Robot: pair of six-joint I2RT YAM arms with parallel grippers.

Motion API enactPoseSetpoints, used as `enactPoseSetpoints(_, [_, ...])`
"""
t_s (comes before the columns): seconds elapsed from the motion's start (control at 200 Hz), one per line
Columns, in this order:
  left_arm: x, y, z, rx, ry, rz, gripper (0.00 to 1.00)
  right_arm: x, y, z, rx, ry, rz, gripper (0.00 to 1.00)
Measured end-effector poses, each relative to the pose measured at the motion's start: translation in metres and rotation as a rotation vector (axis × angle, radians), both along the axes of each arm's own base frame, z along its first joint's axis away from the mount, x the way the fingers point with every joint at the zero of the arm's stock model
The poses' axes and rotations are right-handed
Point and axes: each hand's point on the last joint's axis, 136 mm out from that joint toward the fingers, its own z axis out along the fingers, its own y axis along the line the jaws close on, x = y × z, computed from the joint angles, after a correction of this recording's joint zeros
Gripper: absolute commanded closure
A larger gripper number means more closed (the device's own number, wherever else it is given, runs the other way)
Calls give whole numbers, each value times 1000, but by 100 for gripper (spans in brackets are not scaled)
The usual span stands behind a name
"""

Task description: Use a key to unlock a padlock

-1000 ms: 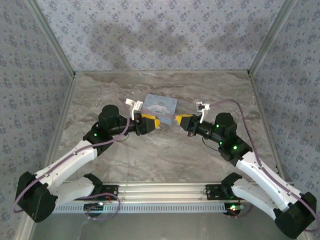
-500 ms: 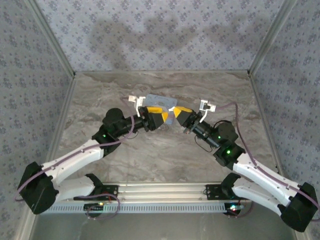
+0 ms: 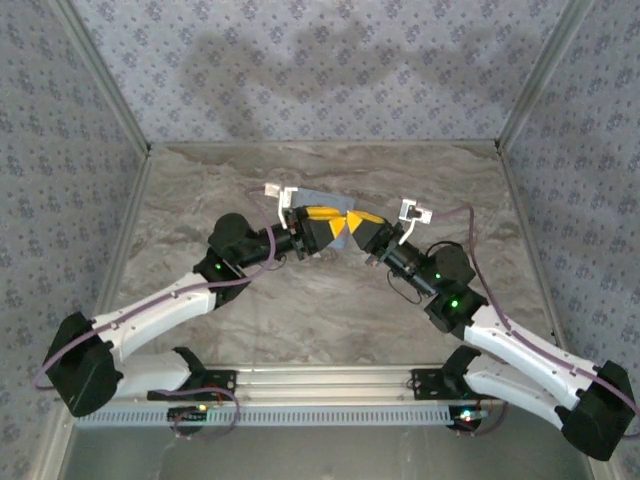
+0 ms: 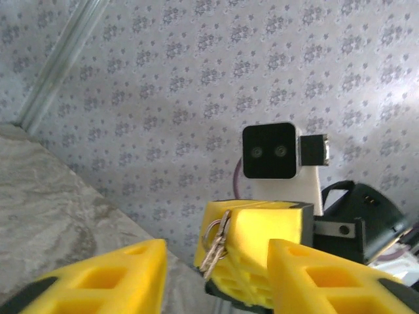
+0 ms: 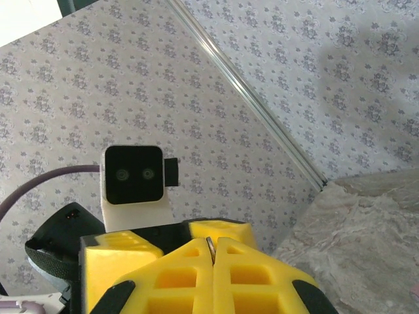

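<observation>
I should hold the key with my left gripper while my right gripper takes it by the ring end (image 4: 209,234), because the key's blades hang slanted across my right gripper's fingertips.
My right gripper (image 3: 356,224) is shut on the key (image 4: 217,244), a small bunch of silver keys on a ring whose blades stick out past its yellow fingertips. A thin metal edge of the key (image 5: 209,246) shows in the seam between the right gripper's (image 5: 213,252) pads. My left gripper (image 3: 334,222) faces it tip to tip above the table's middle. The left gripper (image 4: 216,256) is open, one finger on each side of the key and clear of it. The padlock is out of view.
A light-blue tin (image 3: 310,194) lies on the marble table (image 3: 330,310) just behind and under the two grippers, mostly covered by them. Patterned walls close the back and both sides. The right arm's wrist camera (image 4: 270,152) looks straight at the left one.
Both arms have swung inward over the tin until their fingertips meet. The left gripper has moved right, toward the key, and its jaws have narrowed.
</observation>
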Motion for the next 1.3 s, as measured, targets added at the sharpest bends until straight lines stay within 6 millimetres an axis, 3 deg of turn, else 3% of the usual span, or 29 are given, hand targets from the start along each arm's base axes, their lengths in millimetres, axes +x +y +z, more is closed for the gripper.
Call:
enactPoseSetpoints(0.1, [-1,-3,3,-2,-5,-16,79,0,0,0,0,1,0,100])
enactPoseSetpoints(0.225, [1,-4,4,-2,-11,-12,100,0,-1,4,18,-7,-1,100])
enactPoseSetpoints(0.29, [1,-4,6,-3,-17,-14,100,0,-2,6,23,-11,-3,100])
enactPoseSetpoints(0.4, [0,-5,4,12,-20,-19,100,-1,-4,4,15,-3,-5,73])
enactPoseSetpoints(0.485, [-3,-7,1,42,-18,-33,100,1,-9,-5,-26,22,-11,67])
enactPoseSetpoints(0.62, [-10,-9,-1,121,-24,-70,100,2,-31,-11,-95,59,-33,75])
enactPoseSetpoints(0.77, [-26,-10,6,192,-63,-151,100,2,-43,8,-163,74,11,77])
enactPoseSetpoints(0.864, [-37,-10,6,227,-76,-211,100,-5,-38,19,-205,77,96,74])
enactPoseSetpoints(0.979, [-49,-9,4,268,-79,-274,100,-16,-24,14,-255,100,223,69])
enactPoseSetpoints(1.149, [-58,-9,-3,312,-64,-334,100,-31,-12,-4,-320,155,363,75])
enactPoseSetpoints(1.299, [-61,-8,-10,338,-51,-357,100,-45,-10,-3,-340,151,439,76])
